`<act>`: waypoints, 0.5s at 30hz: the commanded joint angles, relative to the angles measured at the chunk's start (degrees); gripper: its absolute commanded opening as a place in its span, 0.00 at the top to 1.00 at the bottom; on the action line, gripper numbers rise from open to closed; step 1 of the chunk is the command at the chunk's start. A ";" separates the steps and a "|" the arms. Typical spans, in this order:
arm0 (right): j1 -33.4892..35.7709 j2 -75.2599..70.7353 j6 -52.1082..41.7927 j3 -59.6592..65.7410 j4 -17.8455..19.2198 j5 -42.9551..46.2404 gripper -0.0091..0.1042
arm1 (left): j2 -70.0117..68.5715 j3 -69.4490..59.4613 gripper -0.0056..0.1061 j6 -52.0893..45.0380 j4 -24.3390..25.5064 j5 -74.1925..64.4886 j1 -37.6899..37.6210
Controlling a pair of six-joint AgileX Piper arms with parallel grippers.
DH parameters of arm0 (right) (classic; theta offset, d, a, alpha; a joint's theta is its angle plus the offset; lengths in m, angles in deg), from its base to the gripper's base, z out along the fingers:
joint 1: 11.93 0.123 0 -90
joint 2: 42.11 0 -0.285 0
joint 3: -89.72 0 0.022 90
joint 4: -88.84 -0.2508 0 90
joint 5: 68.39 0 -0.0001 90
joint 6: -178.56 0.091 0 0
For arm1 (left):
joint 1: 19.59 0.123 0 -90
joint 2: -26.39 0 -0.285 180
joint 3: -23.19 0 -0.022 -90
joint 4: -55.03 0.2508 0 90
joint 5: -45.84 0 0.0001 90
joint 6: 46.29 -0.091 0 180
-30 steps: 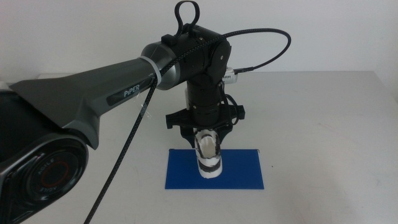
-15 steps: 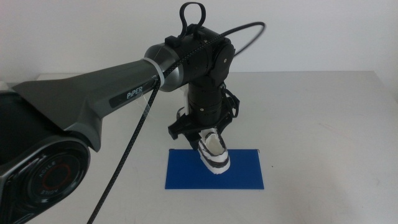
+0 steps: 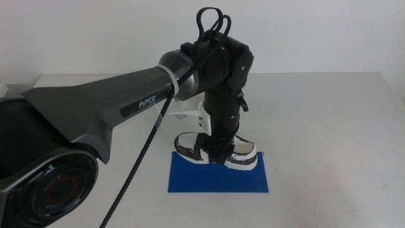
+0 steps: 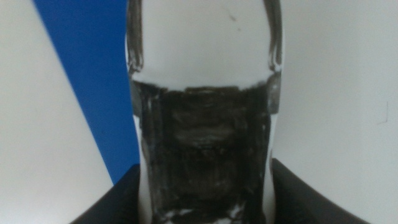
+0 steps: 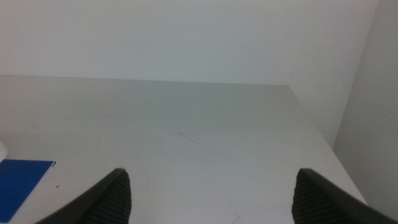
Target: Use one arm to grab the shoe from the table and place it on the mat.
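Note:
Next, I release the shoe from my left gripper lengthwise on the middle of the deep blue mat [image 3: 218, 174], between the mat's long edges.
The left arm reaches in from the left, and its gripper [image 3: 219, 151] is shut on the shoe [image 3: 244, 154], a small white sneaker with black patches. The shoe lies sideways across the far edge of the deep blue mat [image 3: 218, 181], sole down, at or just above it. In the left wrist view the shoe [image 4: 202, 68] fills the middle between the two dark jaws of the left gripper [image 4: 205, 190], with the mat [image 4: 93, 81] beside it. The right gripper [image 5: 217, 199] stands open over bare table, off to the side, and a corner of the mat [image 5: 18, 180] shows in its view.
The white table [image 3: 329, 139] extends around the mat on all sides. A black cable [image 3: 142, 158] hangs from the left arm toward the near edge. A pale wall rises behind the table.
The left wrist has turned, swinging the shoe from heel-toward-camera to lying sideways. The shoe has come lower over the mat's far edge, still gripped.

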 commanded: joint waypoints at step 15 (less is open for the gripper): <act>-0.26 -1.21 -0.72 -0.54 0.49 4.55 0.33 | -3.82 -1.58 0.82 4.89 -3.11 -5.09 -0.54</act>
